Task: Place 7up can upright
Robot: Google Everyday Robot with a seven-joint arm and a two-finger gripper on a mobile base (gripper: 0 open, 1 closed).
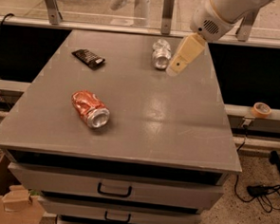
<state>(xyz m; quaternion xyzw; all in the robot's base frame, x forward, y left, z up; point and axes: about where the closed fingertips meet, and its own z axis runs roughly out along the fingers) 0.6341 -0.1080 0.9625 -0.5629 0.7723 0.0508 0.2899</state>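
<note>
The robot's gripper needs to next move to the 7up can's far end (pixel 162 45), away from the drawers, and close there.
The 7up can (pixel 160 54), a dented silver can, lies on its side at the far middle of the grey table (pixel 144 119). My gripper (pixel 175 68) hangs from the white arm at the upper right. Its cream-coloured fingers (pixel 184 55) point down and to the left, and their tips sit just right of the can, close beside it. Nothing is held.
A dented red-orange can (pixel 90 109) lies on its side at the table's left front. A dark flat packet (pixel 88 58) lies at the far left. A tape roll (pixel 261 110) sits on a ledge to the right. Drawers (pixel 114 191) are below the table's front edge.
</note>
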